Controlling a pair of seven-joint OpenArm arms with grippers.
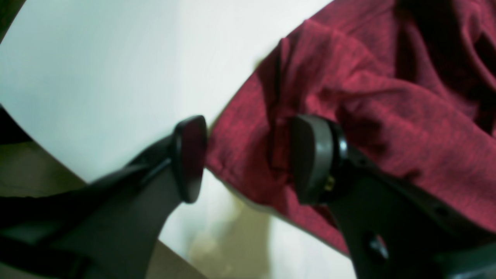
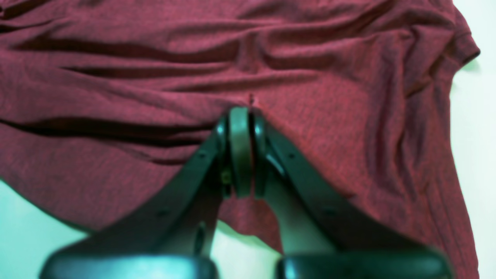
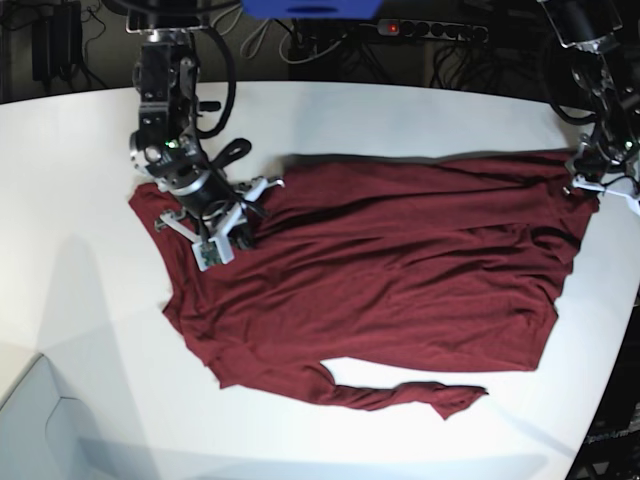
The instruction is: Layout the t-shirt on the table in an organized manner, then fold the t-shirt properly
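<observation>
The t-shirt is bunched in creases beside its near left corner, so next my left gripper pinches that corner [image 1: 246, 148] and pulls it toward the edge of the table to smooth the cloth.
The dark maroon t-shirt [image 3: 400, 270] lies spread and wrinkled across the white table [image 3: 400, 110], with a long sleeve trailing toward the front. My right gripper [image 3: 238, 222] is at the shirt's left end. In the right wrist view it [image 2: 241, 112] is shut, pinching a fold of the shirt [image 2: 155, 77], and creases run toward it. My left gripper [image 3: 585, 185] is at the shirt's far right corner. In the left wrist view it [image 1: 252, 159] is open and straddles the shirt's edge [image 1: 387, 97] over the table [image 1: 97, 58].
The table's curved edge [image 3: 605, 400] runs close to the shirt on the right. Cables and a power strip [image 3: 430, 30] lie behind the table. A pale box-like shape [image 3: 40, 420] sits at the front left corner. Floor [image 1: 31, 170] shows beyond the table edge.
</observation>
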